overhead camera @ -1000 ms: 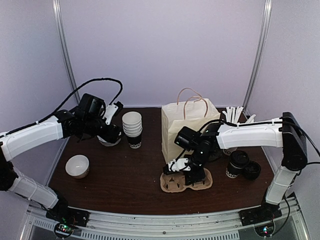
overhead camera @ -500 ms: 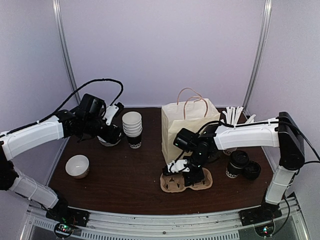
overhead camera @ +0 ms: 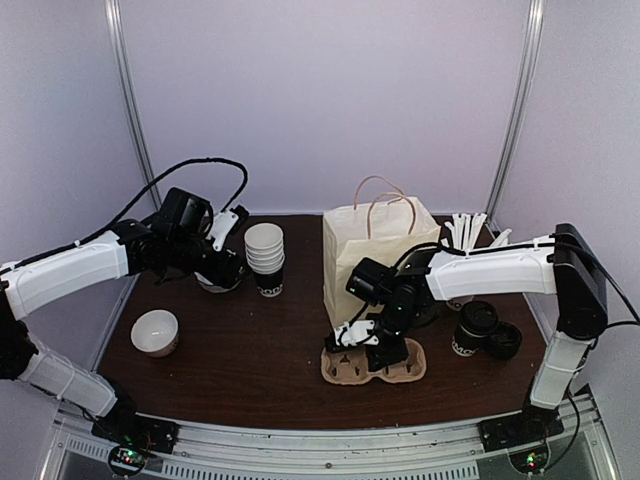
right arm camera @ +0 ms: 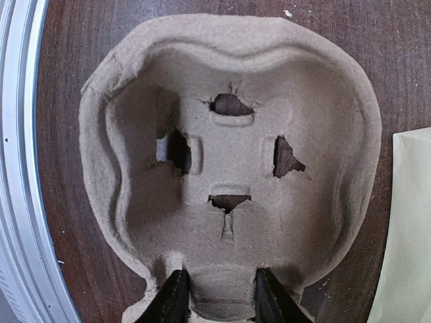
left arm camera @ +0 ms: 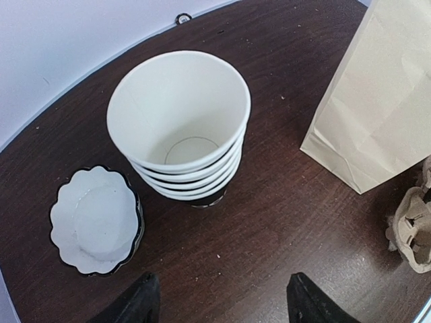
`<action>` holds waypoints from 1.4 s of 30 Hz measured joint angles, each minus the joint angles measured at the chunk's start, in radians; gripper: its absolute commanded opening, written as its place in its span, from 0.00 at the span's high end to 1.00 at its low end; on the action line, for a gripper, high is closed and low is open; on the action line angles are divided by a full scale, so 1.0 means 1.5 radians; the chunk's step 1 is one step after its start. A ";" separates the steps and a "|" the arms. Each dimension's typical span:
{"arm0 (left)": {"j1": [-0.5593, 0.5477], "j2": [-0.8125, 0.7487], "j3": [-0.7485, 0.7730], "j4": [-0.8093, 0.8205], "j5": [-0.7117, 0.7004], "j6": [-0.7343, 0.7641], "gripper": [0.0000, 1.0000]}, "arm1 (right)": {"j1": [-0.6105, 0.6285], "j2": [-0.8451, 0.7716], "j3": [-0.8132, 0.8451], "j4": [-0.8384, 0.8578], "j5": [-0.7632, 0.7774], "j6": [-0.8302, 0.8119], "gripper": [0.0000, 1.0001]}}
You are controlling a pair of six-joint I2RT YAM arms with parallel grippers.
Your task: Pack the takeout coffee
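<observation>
Next, I close my left gripper on the paper bag's back top edge [overhead camera: 356, 207], at its back handle's end nearer the cup stack.
The takeout coffee [overhead camera: 474, 327], a small black cup with a black lid, stands on the table at the right, clear of both grippers. My right gripper [overhead camera: 384, 350] points down into the brown pulp cup carrier [overhead camera: 372, 366]. In the right wrist view its two fingers press on either side of the middle ridge of the carrier [right arm camera: 229, 155], so the right gripper [right arm camera: 219, 296] is shut on it. The carrier's cup wells hold nothing. My left gripper [left arm camera: 222, 303] hangs open over bare table, just in front of the stack of unlidded cups [left arm camera: 180, 128].
An upright paper bag [overhead camera: 375, 252] with handles stands behind the carrier. A white cup with white sticks [overhead camera: 466, 234] is at the back right, a loose black lid [overhead camera: 504, 341] beside the coffee. A scalloped white dish [left arm camera: 94, 219] and a white bowl [overhead camera: 155, 332] are on the left.
The right gripper's fingers have drawn together onto the carrier's middle ridge, and the arm has settled slightly lower. The left arm has not moved.
</observation>
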 measured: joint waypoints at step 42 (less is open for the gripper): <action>-0.113 0.553 0.807 -0.154 0.219 -0.057 0.89 | -0.003 -0.226 -0.090 -0.082 -0.018 0.001 0.72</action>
